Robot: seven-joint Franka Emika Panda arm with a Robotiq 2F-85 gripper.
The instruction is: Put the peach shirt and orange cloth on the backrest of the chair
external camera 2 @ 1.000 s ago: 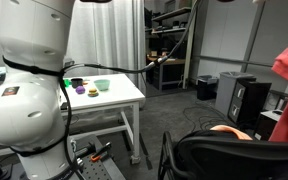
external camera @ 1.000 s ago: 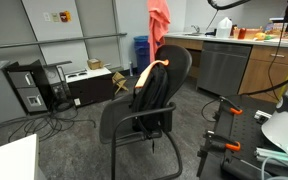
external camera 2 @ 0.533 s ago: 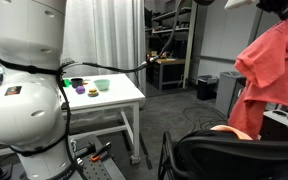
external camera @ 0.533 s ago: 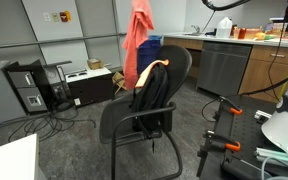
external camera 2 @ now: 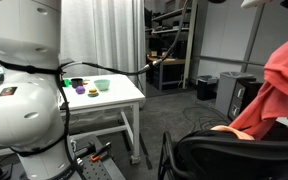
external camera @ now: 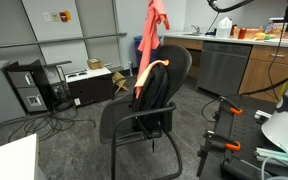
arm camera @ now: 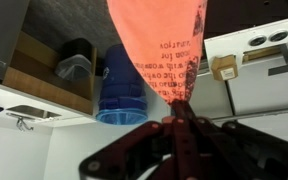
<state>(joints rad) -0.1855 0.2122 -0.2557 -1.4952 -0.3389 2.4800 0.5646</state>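
Note:
My gripper is going to the orange cloth on top of the black chair's backrest (external camera: 152, 64). I should let go of the peach shirt, now hanging over the backrest, over it there.
The peach shirt (external camera: 156, 30) hangs long from above, over the black chair's backrest (external camera: 167, 82); its hem is near the top of the backrest. It also fills the right edge of an exterior view (external camera 2: 280, 90). The orange cloth (external camera: 152, 69) lies draped over the top of the backrest and shows in both exterior views (external camera 2: 230, 130). In the wrist view my gripper (arm camera: 180, 118) is shut on the top of the shirt (arm camera: 154, 45), which bears dark printed text. The gripper itself is above the frame in the exterior views.
A blue bin (external camera: 141, 47) stands behind the chair and shows in the wrist view (arm camera: 124, 88). A counter with cabinets (external camera: 254, 58), a computer tower (external camera: 29, 90), a stand with orange clamps (external camera: 224, 128), a white table (external camera 2: 109, 97) and the robot base (external camera 2: 24, 80) surround the chair.
The hanging shirt swung sideways away from the backrest half a second ago and has now swung back over it, hanging narrower. The orange cloth and chair have not moved.

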